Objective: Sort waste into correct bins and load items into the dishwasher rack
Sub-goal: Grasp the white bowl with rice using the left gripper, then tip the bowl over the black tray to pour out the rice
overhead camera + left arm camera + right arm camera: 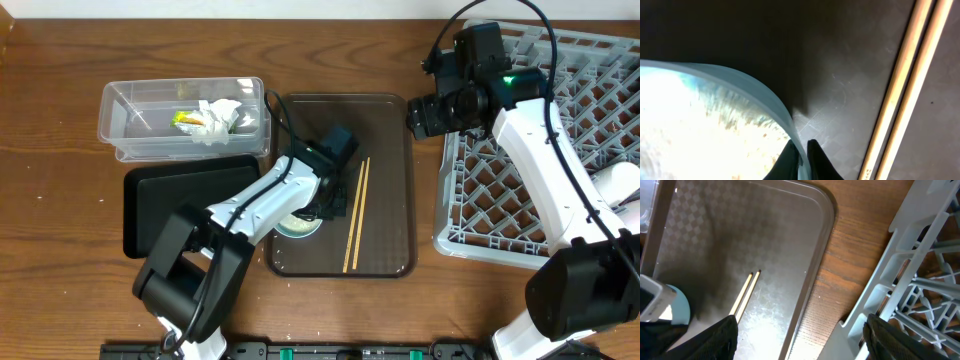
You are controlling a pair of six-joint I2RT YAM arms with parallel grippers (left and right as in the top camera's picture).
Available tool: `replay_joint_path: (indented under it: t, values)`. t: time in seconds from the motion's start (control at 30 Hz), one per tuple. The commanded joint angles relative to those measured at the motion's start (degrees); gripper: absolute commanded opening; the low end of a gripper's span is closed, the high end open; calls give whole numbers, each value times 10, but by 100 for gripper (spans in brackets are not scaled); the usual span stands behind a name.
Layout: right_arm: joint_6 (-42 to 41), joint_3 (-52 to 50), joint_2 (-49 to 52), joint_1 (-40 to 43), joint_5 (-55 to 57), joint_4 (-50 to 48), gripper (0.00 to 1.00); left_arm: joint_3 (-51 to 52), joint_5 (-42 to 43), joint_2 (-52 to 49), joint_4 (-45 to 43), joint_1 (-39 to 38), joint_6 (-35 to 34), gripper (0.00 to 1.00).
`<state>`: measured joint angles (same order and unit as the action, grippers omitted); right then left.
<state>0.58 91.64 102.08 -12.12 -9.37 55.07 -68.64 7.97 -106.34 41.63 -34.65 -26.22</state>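
The blue bowl will go on the brown serving tray [328,159], beside the far ends of the chopsticks, and my left gripper needs to let go of it there.
My left gripper [801,155] is shut on the rim of the pale green cup [715,125], which stands on the brown serving tray [385,130]. From overhead the cup [298,226] is mostly hidden under the left arm [315,205]. The chopsticks [357,215] lie side by side on the tray just right of the cup, and show in the left wrist view [905,90]. My right gripper [800,330] is open and empty, above the gap between the tray and the grey dishwasher rack [600,90]. The clear tub [120,100] holds the tissue [218,115] and the wrapper [185,118].
The black tray [170,195] lies in front of the clear tub, left of the brown tray. A white bowl [620,183] sits at the rack's right edge. The rack's wall [920,255] is close to my right finger. Bare wood table lies at far left.
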Motion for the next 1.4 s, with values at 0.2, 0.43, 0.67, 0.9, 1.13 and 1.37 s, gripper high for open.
replay_joint_path:
  t: [0.2,0.43,0.67,0.9,1.13,1.37]
  values:
    - [-8,-2,2,5,11,0,79,-36,-12,67,58,33,47,6]
    - [-7,-2,2,5,25,0,79,-37,35,194,96,139,68,6]
    - [-7,-2,2,5,25,0,79,-27,271,228,103,318,169,6]
    - [-7,-2,2,5,25,0,79,51,507,206,86,513,254,6]
    - [-7,-2,2,5,32,0,79,128,716,149,84,638,373,6]
    - [-7,-2,2,5,32,1,79,145,822,73,84,666,386,6]
